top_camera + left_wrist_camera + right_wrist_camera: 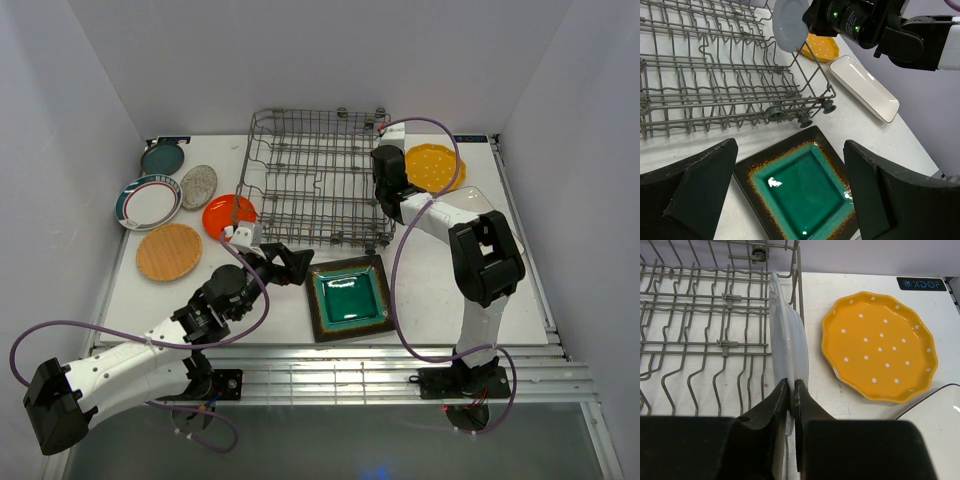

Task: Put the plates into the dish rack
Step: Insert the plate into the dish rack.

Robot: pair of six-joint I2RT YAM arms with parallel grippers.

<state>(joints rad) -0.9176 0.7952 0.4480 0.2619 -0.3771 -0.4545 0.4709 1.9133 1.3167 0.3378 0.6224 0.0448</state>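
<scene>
My right gripper is to release the pale blue plate upright inside the rack's side (362,180) (758,369) nearest the yellow scalloped plate.
The grey wire dish rack (315,180) stands mid-table. My right gripper (792,387) is shut on the rim of a pale blue plate (785,345), held upright and edge-on just inside the rack's right wall (796,285); in the left wrist view that plate (790,22) hangs over the rack corner. A dark square plate with a green centre (805,192) lies flat in front of the rack. My left gripper (790,190) hovers over it, wide open and holding nothing. A yellow scalloped plate (879,345) lies right of the rack.
A white rectangular plate (865,90) lies right of the rack, near the right arm. Left of the rack lie orange (228,215), speckled grey (198,186), teal (162,158), teal-rimmed white (148,202) and wood-tone (169,251) plates. White walls close in the table.
</scene>
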